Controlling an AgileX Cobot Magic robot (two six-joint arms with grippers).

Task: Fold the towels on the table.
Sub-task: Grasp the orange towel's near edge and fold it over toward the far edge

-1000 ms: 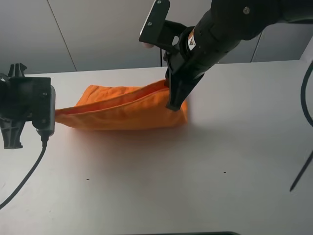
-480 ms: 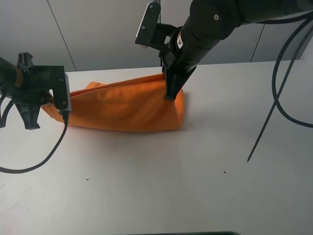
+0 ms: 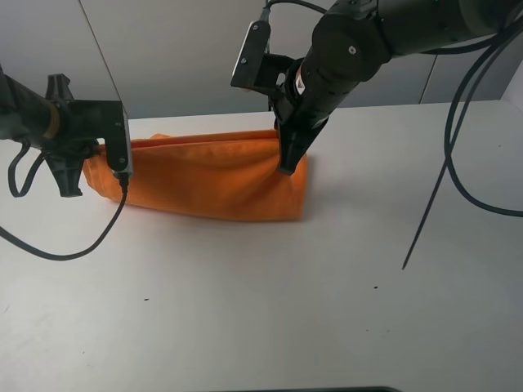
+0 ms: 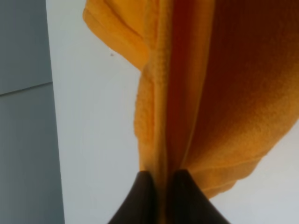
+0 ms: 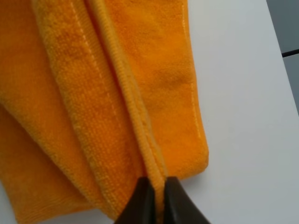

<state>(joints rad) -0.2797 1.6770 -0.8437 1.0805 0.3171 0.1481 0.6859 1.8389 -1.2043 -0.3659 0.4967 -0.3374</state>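
Observation:
My left gripper should release the orange towel's hemmed edges near the white table's far edge (image 3: 154,129) (image 4: 91,18), close to the grey wall.
An orange towel (image 3: 212,175) is stretched across the back of the white table (image 3: 270,302), doubled over with its lower fold resting on the surface. My left gripper (image 3: 75,192) is shut on the towel's left end, and the left wrist view shows dark fingertips (image 4: 145,186) pinching the hemmed edges of the towel (image 4: 224,93). At the right end my right gripper (image 3: 286,167) is shut on the upper edges. In the right wrist view its fingertips (image 5: 145,191) clamp the stitched hem of the towel (image 5: 154,74) above the table (image 5: 247,116).
A grey wall (image 3: 163,49) rises behind the table's far edge. Black cables (image 3: 445,163) hang from the right arm over the table's right side, and another cable (image 3: 57,249) loops from the left arm. Tiny dark specks (image 3: 147,299) dot the front of the table.
Both grippers have carried the towel's held edge toward the back. The left gripper moved inward, and the towel now lies flatter and more doubled over.

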